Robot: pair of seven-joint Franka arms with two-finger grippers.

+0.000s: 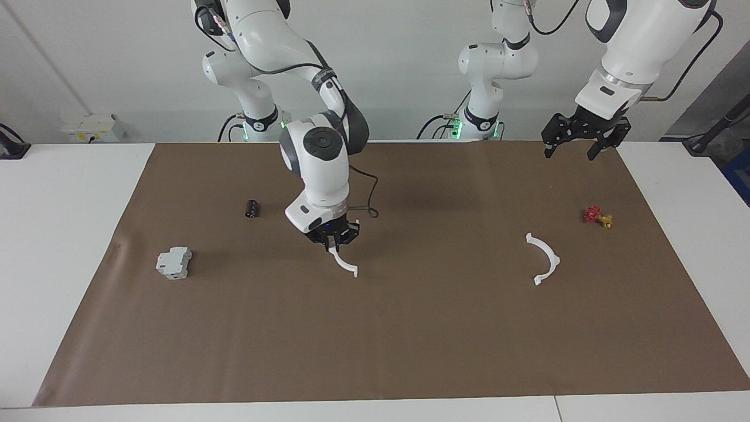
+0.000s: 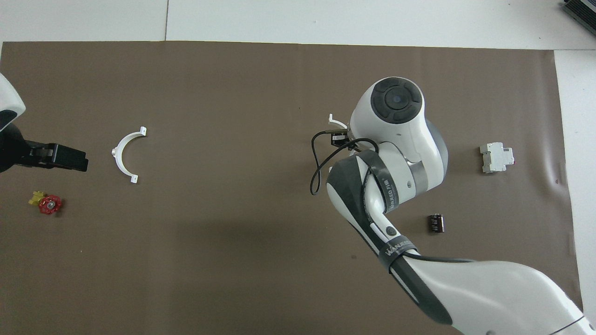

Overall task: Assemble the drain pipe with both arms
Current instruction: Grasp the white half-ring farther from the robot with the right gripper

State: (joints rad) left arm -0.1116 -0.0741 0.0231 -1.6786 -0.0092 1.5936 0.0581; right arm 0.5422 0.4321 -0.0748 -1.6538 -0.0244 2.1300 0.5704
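Observation:
Next, my right gripper releases its arc on the mat midway (image 2: 300, 175) between the loose arc and the grey-white block. That arc now hangs over the mat's middle.
The pipe clamp is in two white half-ring arcs. One arc (image 1: 345, 264) hangs from my right gripper (image 1: 335, 239), which is shut on its middle over the middle of the brown mat. In the overhead view only that arc's tabbed tip (image 2: 334, 122) shows past the right arm's wrist. The other arc (image 1: 544, 258) (image 2: 125, 153) lies flat on the mat toward the left arm's end of the table. My left gripper (image 1: 571, 146) hangs open and empty, high over the mat's corner at the left arm's end, where that arm waits.
A small red-and-yellow valve piece (image 1: 597, 216) (image 2: 45, 203) lies beside the loose arc, closer to the table's end. A grey-white boxy block (image 1: 174, 262) (image 2: 497, 157) and a small black cylinder (image 1: 251, 208) (image 2: 436, 223) lie toward the right arm's end. The brown mat (image 1: 410, 340) covers most of the table.

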